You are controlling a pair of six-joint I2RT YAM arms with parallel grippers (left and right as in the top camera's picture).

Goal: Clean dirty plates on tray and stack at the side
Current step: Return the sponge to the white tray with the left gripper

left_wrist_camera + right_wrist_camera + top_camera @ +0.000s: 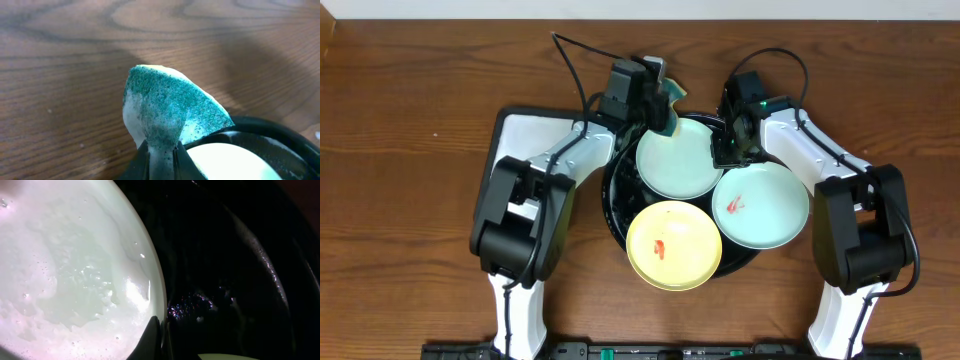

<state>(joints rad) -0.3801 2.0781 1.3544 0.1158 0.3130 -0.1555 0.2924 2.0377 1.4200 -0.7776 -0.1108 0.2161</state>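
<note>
I will release the green-and-white sponge from my left gripper near the middle of the white black-edged dish [535, 188].
The black tray [615, 205] holds three plates. The far mint-green plate [678, 160] shows no red mark and is wet with suds in the right wrist view [70, 270]. My right gripper [730, 145] is shut on its right rim [160, 340]. The right mint-green plate [760, 205] and the yellow plate [673, 245] each carry a red smear. My left gripper [663, 100] is shut on a green-and-white sponge [672, 122] and holds it at the far edge of the tray, beside the clean plate [235, 162]. The sponge [170, 105] sticks out of the jaws [162, 162].
A white rectangular black-edged dish [535, 130] lies under my left arm, left of the tray. Brown wood tabletop [410, 150] surrounds the tray on all sides. The tray's rim [270, 127] and wet black floor [235, 255] show in the wrist views.
</note>
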